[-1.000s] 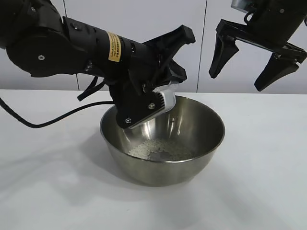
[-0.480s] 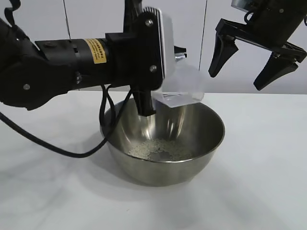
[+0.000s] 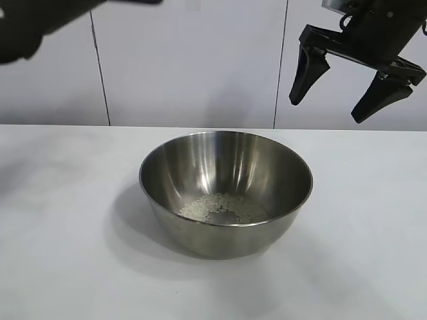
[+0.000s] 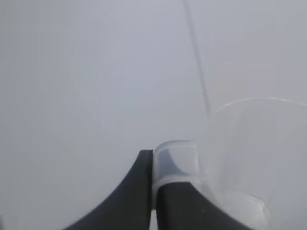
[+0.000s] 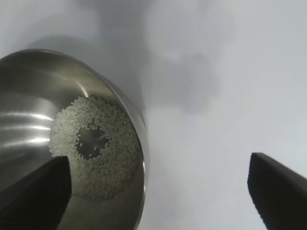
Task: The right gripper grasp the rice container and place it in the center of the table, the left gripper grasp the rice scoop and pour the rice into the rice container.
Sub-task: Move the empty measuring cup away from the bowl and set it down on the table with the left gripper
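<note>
The robot's left gripper needs to release the rice scoop on the white table, at its own side of the rice container (image 3: 113, 221).
The rice container (image 3: 167, 175), a shiny steel bowl, stands on the white table (image 3: 60, 267) at the middle. The rice (image 3: 223, 208) lies as a small heap at its bottom. Both also show in the right wrist view, the bowl (image 5: 29, 91) and the rice (image 5: 103, 165). My right gripper (image 3: 328, 110) hangs open and empty above and behind the bowl's right side; it also shows in its wrist view (image 5: 156, 191). My left gripper (image 4: 153, 167) is shut on the tab handle of the translucent rice scoop (image 4: 249, 153); no grains show in it. Only the left arm (image 3: 23, 27) shows in the exterior view's top left corner.
A pale panelled wall (image 3: 200, 60) stands behind the table. White tabletop lies all round the bowl, to the left (image 3: 53, 200) and right (image 3: 373, 220).
My left arm, holding the scoop, has swung up and left from over the bowl and almost left the exterior view. The right gripper and the bowl have not moved.
</note>
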Available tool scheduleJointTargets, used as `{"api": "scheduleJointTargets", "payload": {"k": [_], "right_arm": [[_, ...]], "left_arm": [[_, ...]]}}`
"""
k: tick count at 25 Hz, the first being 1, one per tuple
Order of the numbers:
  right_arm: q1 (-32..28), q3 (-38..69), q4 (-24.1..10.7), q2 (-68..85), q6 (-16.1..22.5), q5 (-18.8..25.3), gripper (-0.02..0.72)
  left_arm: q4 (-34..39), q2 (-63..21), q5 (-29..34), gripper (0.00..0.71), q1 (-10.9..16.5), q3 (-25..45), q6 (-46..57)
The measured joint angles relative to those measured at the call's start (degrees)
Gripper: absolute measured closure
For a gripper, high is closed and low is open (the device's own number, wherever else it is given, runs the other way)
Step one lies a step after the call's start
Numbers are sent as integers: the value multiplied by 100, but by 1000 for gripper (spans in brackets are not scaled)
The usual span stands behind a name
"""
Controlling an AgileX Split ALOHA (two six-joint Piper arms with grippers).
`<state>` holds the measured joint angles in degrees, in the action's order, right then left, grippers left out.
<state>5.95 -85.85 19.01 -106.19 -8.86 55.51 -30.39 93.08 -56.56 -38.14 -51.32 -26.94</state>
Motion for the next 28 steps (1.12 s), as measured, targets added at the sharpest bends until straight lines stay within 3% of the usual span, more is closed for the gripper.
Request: {"api": "scheduleJointTargets", "payload": {"k": [2,4,9,14,17,22,28], "right_arm": [[0,0,0,0,0,0,9],[0,0,0,0,0,0,9],[0,0,5,0,0,0,9],[0,0,5,0,0,0,9],[0,0,5,0,0,0,9],[0,0,5,0,0,11,9],[0,0,5,0,6,22,9]], "left_arm": [[-533,-313,119,707,156,187,0],[-606,-541,142,707,368,464,15],[174,-626,1026,707,909,1237,693],[1146,-213,1114,707,1366,1827,1338],[1651,304,671,707,1489,2055,1513],[1959,1218,-612,707,1550,2163,1627],[2017,2037,-816,707,1677,2163,1868]]}}
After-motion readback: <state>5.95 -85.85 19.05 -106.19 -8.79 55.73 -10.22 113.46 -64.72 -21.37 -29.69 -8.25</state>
